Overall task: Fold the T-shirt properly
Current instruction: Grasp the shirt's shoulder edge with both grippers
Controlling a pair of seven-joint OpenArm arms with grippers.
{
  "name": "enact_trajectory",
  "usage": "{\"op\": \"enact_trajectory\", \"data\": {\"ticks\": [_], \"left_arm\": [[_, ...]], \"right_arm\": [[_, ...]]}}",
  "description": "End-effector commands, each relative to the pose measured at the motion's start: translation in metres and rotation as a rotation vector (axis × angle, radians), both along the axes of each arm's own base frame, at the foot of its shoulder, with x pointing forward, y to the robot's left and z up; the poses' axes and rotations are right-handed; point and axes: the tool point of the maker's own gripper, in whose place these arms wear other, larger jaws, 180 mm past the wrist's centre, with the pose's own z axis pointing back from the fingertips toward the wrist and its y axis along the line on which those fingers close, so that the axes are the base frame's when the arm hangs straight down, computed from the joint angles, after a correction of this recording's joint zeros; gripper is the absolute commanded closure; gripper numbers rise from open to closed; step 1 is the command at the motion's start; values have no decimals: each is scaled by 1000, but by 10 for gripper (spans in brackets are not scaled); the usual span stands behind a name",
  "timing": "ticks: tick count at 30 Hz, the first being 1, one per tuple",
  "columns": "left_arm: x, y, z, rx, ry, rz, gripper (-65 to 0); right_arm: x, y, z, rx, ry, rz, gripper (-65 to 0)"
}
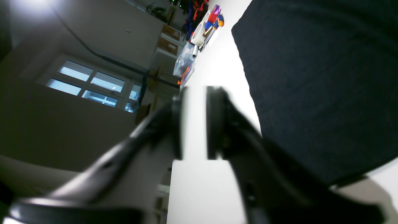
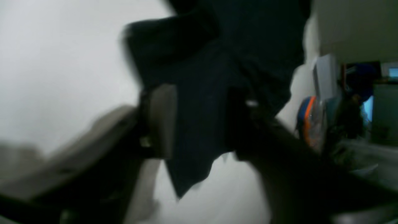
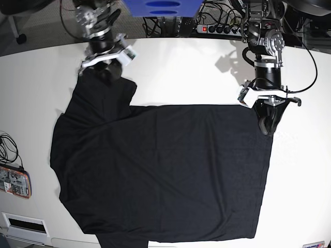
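Next, I should close my left gripper on the black T-shirt at the corner of its bottom hem (image 3: 269,119) nearest my base, across from the sleeve by my right gripper.
The black T-shirt (image 3: 165,170) lies spread flat over most of the white table (image 3: 196,72), one sleeve reaching toward the far left. My left gripper (image 3: 268,126) hovers at the shirt's far right corner. In the left wrist view it (image 1: 195,102) is open, with bare table showing between its fingers and the T-shirt (image 1: 317,77) just beside it. My right gripper (image 3: 106,77) is over the far-left sleeve. In the blurred right wrist view it (image 2: 199,121) has its jaws standing apart, with loose T-shirt (image 2: 202,77) fabric between them.
A power strip (image 3: 217,28) and cables lie behind the table's far edge, beside a blue object (image 3: 160,8). A small orange-edged device (image 3: 14,182) sits at the left edge. Toys and a plastic container (image 1: 199,31) crowd one table end.
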Motion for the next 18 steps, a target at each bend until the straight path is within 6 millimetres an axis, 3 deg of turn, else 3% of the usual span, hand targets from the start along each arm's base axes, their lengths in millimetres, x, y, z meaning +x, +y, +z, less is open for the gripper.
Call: {"op": "enact_trajectory", "data": {"ticks": [1, 8, 11, 18], "left_arm": [[1, -1, 13, 14, -45, -8, -178], [-2, -1, 8, 15, -29, -7, -184], [-3, -1, 8, 12, -28, -5, -185], [-3, 0, 8, 12, -27, -2, -185]], "right_arm": [[1, 4, 5, -23, -10, 22, -312], [-15, 20, -15, -130, 132, 93, -310], [-23, 18, -25, -198, 216, 110, -310], [-15, 5, -29, -306, 271, 108, -309]]}}
